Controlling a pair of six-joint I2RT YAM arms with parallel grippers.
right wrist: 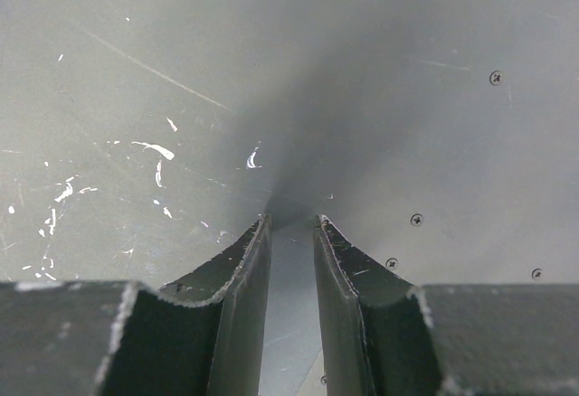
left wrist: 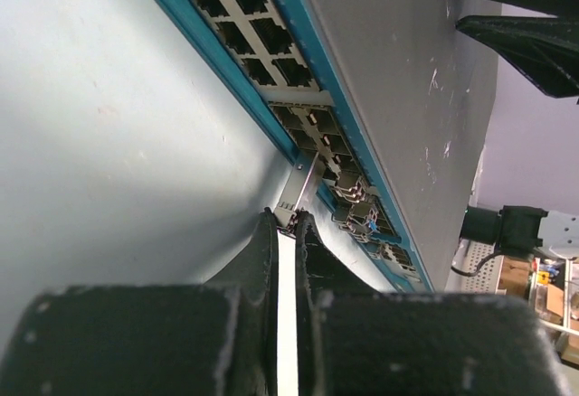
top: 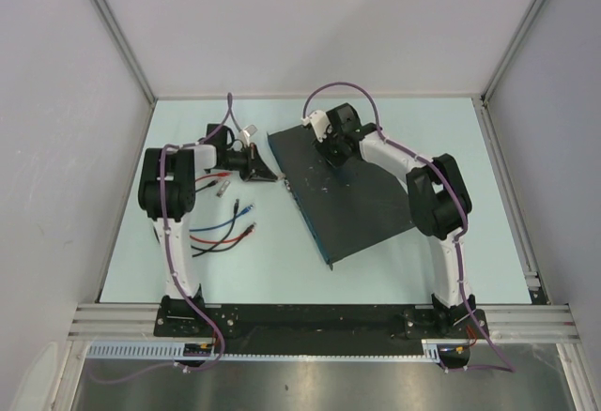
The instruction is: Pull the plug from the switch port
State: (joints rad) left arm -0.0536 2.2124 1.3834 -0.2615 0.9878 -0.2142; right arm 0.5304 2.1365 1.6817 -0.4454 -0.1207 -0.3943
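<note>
The left gripper pinches only the plug's near end at a low slant, so it should lay the plug down beside the switch and then take the plug (left wrist: 307,179) from above.
The switch (top: 362,195) is a flat black box lying slantwise on the table, with its bluish port edge (left wrist: 244,16) facing left. A slim silvery plug (left wrist: 303,183) reaches from that edge, below the row of sockets, toward the camera. My left gripper (left wrist: 288,220) is shut on the plug's near end, with both fingertips pinching it. In the top view this gripper (top: 261,171) sits just left of the switch's far corner. My right gripper (right wrist: 291,220) stands tip-down on the switch's scuffed top (right wrist: 163,98), its jaws apart and holding nothing.
Loose red, blue and black cables (top: 225,233) lie on the table in front of the left arm, with a small connector (top: 223,186) beside them. A silvery part (top: 249,134) sits behind the left gripper. Pale walls close in the table on three sides.
</note>
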